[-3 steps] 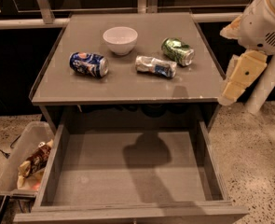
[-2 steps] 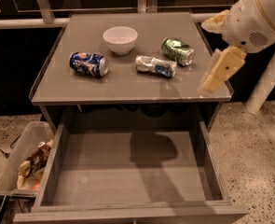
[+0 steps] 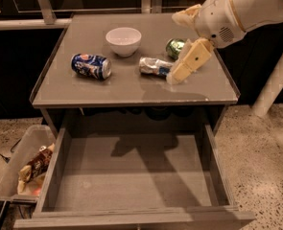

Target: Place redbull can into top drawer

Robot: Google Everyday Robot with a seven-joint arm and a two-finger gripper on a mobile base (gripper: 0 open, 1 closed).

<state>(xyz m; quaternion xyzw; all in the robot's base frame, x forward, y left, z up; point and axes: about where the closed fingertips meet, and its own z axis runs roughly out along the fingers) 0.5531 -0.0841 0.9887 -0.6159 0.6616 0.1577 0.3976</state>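
Observation:
The redbull can is lying on the cabinet top, and the middle of the redbull can's body (image 3: 158, 68) should be the next spot my gripper goes to and closes on.
The redbull can (image 3: 155, 66) is a slim silver can with blue patches. It lies on its side on the grey cabinet top, right of centre. My gripper (image 3: 175, 77) hangs from the white arm coming in from the upper right, its tip in view at the can's right end but still well above the top. The top drawer (image 3: 131, 176) is pulled wide open below the cabinet front, with a flat grey bottom holding nothing and the arm's shadow across it.
A dark blue can (image 3: 90, 65) lies at the left of the cabinet top (image 3: 107, 90). A white bowl (image 3: 123, 40) stands at the back. A green can (image 3: 174, 47) lies behind my gripper, partly hidden. A clear plastic bin (image 3: 9, 169) with snack bags sits on the floor at the left.
My arm has swung left from beyond the cabinet's right edge to over the top, bringing the gripper toward the redbull can, still high above it. The cans and bowl have not moved.

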